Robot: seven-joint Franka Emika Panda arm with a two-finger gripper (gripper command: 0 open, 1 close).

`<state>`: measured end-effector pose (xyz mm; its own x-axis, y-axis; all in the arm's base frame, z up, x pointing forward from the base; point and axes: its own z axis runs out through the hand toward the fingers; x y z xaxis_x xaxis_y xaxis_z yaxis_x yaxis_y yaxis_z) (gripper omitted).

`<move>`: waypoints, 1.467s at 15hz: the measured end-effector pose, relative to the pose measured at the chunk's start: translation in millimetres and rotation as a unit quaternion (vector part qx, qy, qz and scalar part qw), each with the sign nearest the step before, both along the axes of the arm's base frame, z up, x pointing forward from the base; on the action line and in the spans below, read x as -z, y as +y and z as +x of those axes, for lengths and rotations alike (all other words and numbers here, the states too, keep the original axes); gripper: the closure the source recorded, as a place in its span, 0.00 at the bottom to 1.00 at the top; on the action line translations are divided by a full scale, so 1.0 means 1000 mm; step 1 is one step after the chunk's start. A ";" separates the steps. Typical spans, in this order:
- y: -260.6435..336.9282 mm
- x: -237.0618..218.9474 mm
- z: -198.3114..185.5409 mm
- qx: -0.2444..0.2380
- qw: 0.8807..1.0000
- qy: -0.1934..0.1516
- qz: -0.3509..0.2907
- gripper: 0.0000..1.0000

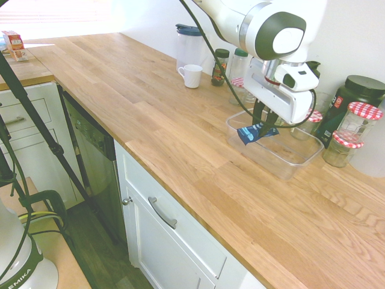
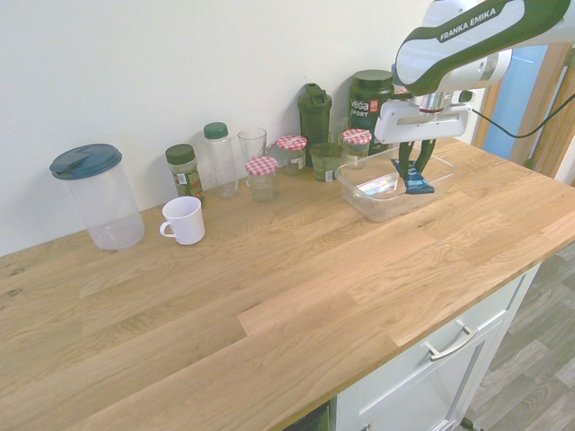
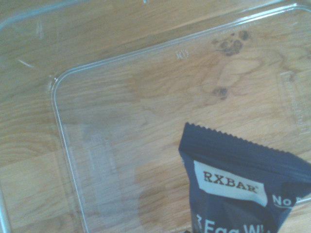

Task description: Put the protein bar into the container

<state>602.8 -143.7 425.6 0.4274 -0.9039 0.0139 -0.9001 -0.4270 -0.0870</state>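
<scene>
My gripper is going to release the protein bar, letting it drop a short way to the bottom of the container, toward the end (image 1: 264, 132) that is nearest the white mug.
The protein bar (image 1: 251, 133) is a flat bar in a dark blue wrapper with a white label, pinched between the fingers of my gripper (image 1: 263, 124), which is shut on it. It hangs just over the inside of the container (image 1: 287, 161), a clear shallow plastic tub on the wooden counter. From the other side, the protein bar (image 2: 417, 183) dangles from the gripper (image 2: 415, 168) above the container's (image 2: 364, 196) right half. In the wrist view, the protein bar (image 3: 243, 184) fills the lower right, with the container's floor and rounded corner (image 3: 58, 82) beneath it.
Behind the container stand red-checkered-lid jars (image 1: 348, 144), a dark Vega tub (image 2: 370, 101), a dark shaker bottle (image 2: 314, 112), a glass and spice bottles. A white mug (image 2: 184, 220) and a lidded clear pitcher (image 2: 99, 196) sit further along. The counter's front edge (image 1: 180, 198) runs above the drawers.
</scene>
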 end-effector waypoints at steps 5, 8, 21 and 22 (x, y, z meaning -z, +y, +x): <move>-0.001 -0.015 0.012 0.004 1.000 -0.010 0.005 1.00; -0.004 -0.004 0.025 0.006 1.000 -0.005 0.003 1.00; -0.008 0.011 0.033 0.020 1.000 0.001 0.006 0.00; -0.008 0.012 0.033 0.020 1.000 0.001 0.006 0.00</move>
<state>636.0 -151.9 413.6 0.3901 -0.9208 0.0015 -0.9170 -0.3886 -0.0903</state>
